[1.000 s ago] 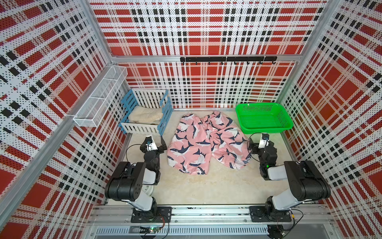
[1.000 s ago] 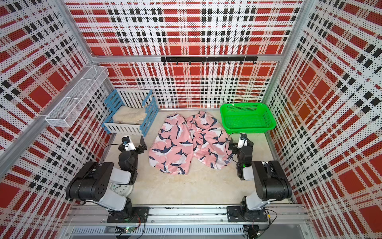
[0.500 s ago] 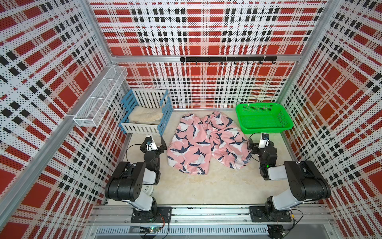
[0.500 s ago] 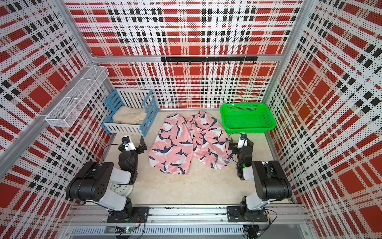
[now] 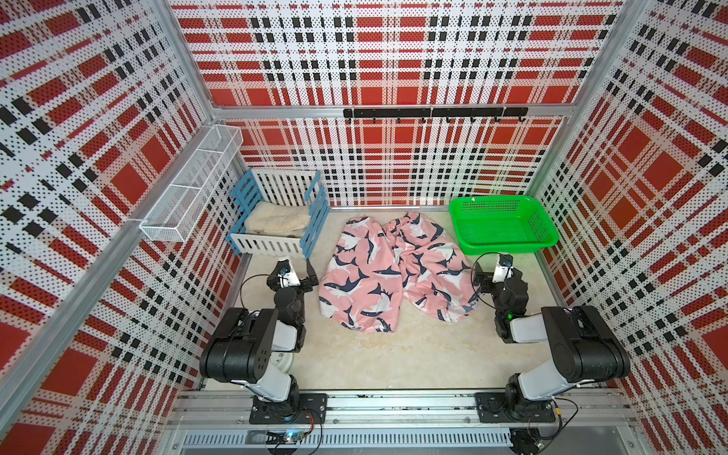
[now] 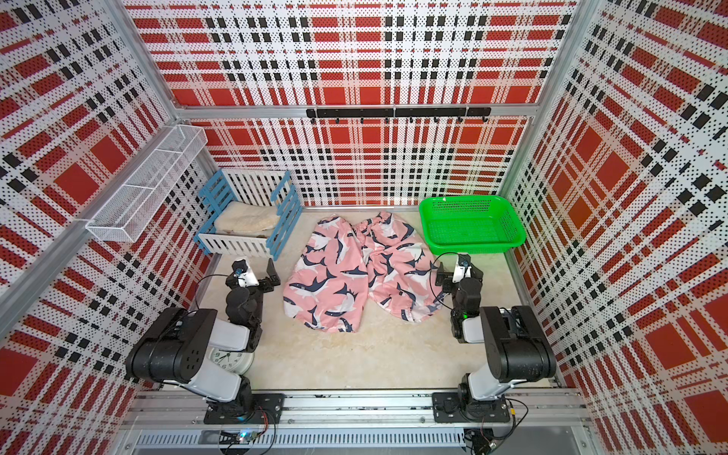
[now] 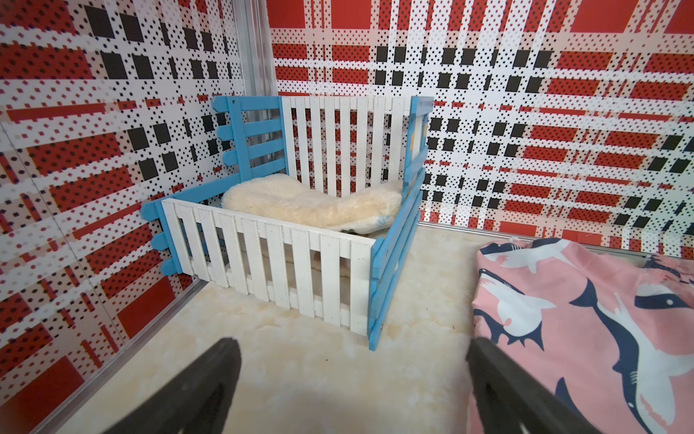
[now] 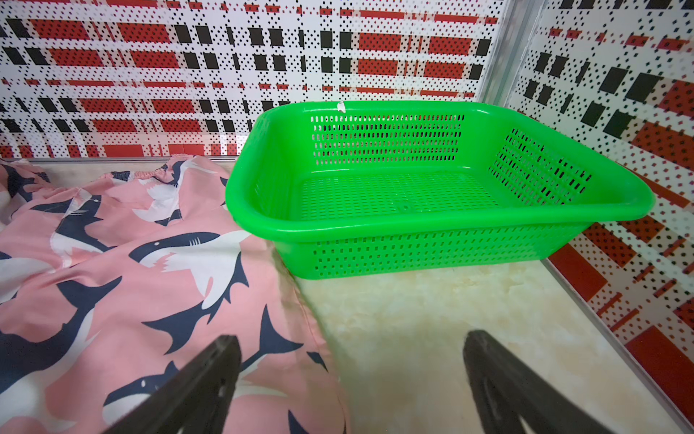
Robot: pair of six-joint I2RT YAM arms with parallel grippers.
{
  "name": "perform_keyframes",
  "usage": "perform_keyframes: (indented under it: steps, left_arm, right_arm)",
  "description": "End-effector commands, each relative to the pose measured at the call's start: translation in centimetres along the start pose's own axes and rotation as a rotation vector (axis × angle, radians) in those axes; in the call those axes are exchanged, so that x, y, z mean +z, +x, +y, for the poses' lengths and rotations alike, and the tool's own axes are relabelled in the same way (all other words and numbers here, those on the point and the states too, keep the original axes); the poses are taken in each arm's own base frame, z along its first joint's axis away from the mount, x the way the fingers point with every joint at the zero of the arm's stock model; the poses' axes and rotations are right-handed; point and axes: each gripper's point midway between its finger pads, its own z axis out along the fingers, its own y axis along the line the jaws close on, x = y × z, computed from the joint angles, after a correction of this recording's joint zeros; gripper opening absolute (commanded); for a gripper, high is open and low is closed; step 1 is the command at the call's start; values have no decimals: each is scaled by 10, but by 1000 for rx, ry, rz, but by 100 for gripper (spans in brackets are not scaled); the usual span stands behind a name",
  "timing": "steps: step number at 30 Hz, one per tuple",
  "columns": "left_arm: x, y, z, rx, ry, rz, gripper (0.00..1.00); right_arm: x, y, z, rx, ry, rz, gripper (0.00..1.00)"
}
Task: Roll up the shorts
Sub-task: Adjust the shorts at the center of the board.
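Observation:
The crate-side end of the waistband [image 5: 351, 220] [image 7: 483, 249] on the pink shark-print shorts is next for my left gripper, which should go there and close on it.
The pink shark-print shorts [image 5: 388, 272] [image 6: 354, 275] lie spread flat on the cream floor, waistband toward the back wall, both legs pointing to the front. My left gripper [image 5: 297, 268] [image 7: 351, 345] hovers just left of the left leg, open and empty; the shorts' edge [image 7: 582, 330] lies beside one of its fingers. My right gripper [image 5: 489, 270] [image 8: 351, 340] rests at the right leg's outer edge, also open, with one finger over the fabric [image 8: 112, 282] and one over bare floor.
A green basket [image 5: 508, 248] [image 8: 413, 225] stands at the back right, touching the shorts. A blue-and-white slatted crate [image 5: 272, 245] [image 7: 263, 259] with a cream fluffy cloth [image 7: 308, 203] stands back left. A wire shelf [image 5: 189, 185] hangs on the left wall. A clock [image 6: 228, 358] lies under the left arm.

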Motion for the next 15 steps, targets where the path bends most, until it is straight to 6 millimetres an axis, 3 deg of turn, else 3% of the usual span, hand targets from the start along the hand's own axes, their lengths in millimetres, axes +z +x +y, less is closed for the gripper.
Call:
perform_keyframes:
  steps: [1,7,13,15]
  left_arm:
    - [0,-1,0,-3,10,-2,99]
    - [2,-1,0,-13,36,-1,99]
    - [1,-1,2,-33,62,-1,99]
    - [1,-2,0,-26,55,-4,99]
  right_arm:
    - [2,-3,2,-1,-7,-5,100]
    - [4,-15,-2,6,20,8,100]
    - [12,-31,11,44,-47,213,83]
    - [8,-32,13,69,-51,273,83]
